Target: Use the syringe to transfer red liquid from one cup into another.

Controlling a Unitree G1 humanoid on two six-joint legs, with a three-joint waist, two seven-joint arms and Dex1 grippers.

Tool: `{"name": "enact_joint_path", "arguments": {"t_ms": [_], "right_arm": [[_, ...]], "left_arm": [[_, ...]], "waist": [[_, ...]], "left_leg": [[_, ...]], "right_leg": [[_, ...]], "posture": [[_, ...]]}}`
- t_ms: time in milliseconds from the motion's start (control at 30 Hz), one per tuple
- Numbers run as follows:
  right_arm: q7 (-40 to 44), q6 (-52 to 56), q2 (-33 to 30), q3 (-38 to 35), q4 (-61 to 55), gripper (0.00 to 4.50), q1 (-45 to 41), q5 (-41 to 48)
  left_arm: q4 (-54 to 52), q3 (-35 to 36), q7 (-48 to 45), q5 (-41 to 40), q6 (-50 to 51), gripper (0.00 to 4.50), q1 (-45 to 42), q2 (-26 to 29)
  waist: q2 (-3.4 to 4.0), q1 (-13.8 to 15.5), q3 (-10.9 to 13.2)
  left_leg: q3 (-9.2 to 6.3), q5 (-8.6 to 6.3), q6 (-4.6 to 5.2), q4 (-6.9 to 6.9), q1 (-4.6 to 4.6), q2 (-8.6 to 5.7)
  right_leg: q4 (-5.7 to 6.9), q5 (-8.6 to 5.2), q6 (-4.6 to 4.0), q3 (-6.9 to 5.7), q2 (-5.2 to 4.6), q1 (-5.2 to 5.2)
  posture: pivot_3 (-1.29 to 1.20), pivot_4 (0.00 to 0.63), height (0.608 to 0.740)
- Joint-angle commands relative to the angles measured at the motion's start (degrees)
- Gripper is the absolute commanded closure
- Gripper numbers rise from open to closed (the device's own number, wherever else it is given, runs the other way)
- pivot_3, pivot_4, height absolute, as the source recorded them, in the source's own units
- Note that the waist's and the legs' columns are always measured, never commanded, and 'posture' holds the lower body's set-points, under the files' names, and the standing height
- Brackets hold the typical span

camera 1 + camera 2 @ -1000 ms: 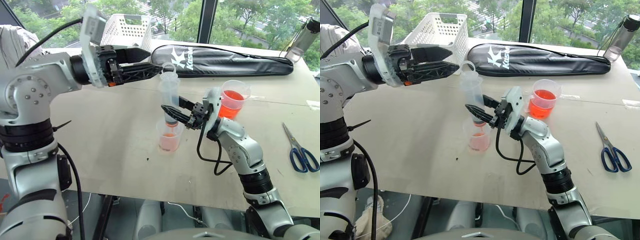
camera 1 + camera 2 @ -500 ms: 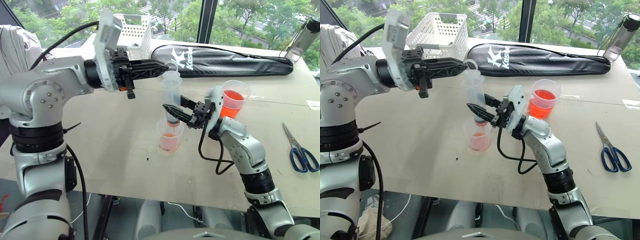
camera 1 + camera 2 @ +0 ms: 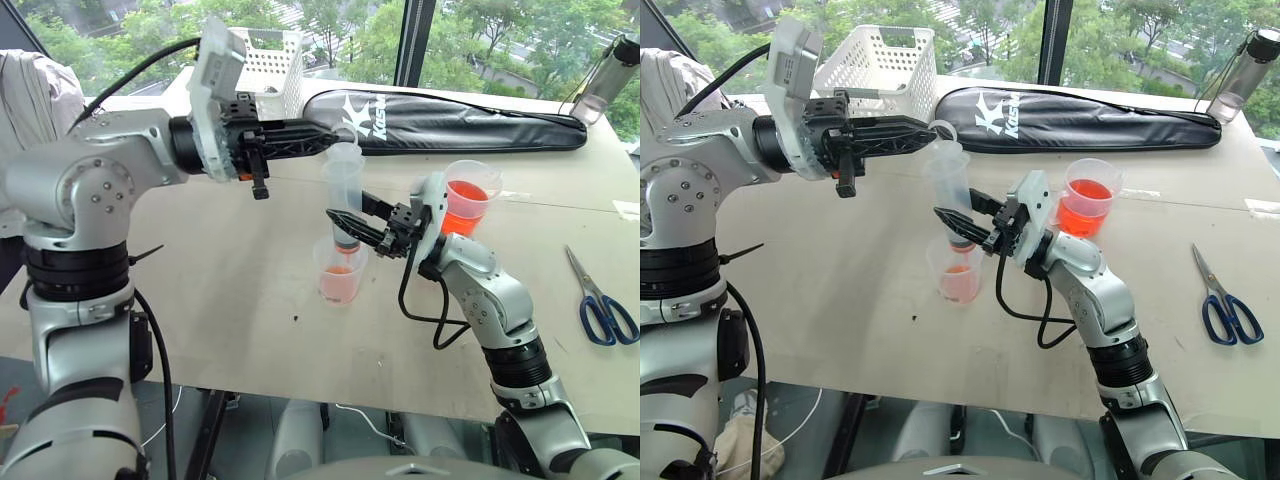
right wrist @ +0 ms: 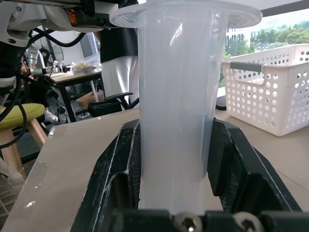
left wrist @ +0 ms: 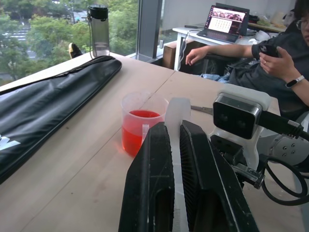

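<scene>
The plunger's ring is down at the syringe's top, so next I open my left gripper and take the syringe's body point(image 3: 346, 184) before I lay it beside the smaller cup.
The syringe point(image 3: 342, 185) stands upright over the smaller cup point(image 3: 340, 285), its reddish nozzle dipping inside the rim. That cup holds a little red liquid point(image 3: 339, 288). My right gripper point(image 3: 350, 210) is shut on the lower barrel, and in the right wrist view the clear barrel point(image 4: 174, 72) sits between its fingers. My left gripper point(image 3: 333, 140) comes in level from the left and is shut on the white plunger point(image 5: 177, 108) at the syringe's top. The larger beaker point(image 3: 469, 200), about half full of red liquid, stands just behind my right wrist.
A long black bag point(image 3: 450, 120) lies across the back of the table, with a white basket point(image 3: 255, 55) at the back left. Blue-handled scissors point(image 3: 600, 300) lie at the right. A bottle point(image 3: 610, 70) stands at the far right corner. A seated person point(image 5: 270, 53) is beyond the table.
My left gripper was open beside the syringe's top a second ago. It has shut on the plunger. The right gripper, syringe and cups have stayed in place.
</scene>
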Motion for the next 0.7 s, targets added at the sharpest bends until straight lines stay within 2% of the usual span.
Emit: {"name": "enact_joint_path", "arguments": {"t_ms": [33,700], "right_arm": [[1.8,-1.5,0.8,0.6,-4.1,3.05,-1.7,1.6],[2.2,-1.3,1.5,-0.5,-4.2,3.05,-2.5,2.6]], "left_arm": [[-0.8,-1.2,-1.2,1.0,-0.8,4.5,0.2,0.9],[-5.1,-3.8,-0.8,1.1,1.1,4.5,5.1,0.9]], "waist": [[0.0,0.0,0.0],[0.0,0.0,0.0]], "left_leg": [[0.0,0.0,0.0,0.0,0.0,0.0],[0.0,0.0,0.0,0.0,0.0,0.0]], "right_leg": [[0.0,0.0,0.0,0.0,0.0,0.0],[0.0,0.0,0.0,0.0,0.0,0.0]], "posture": [[0.0,0.15,0.724],[0.0,0.15,0.724]]}}
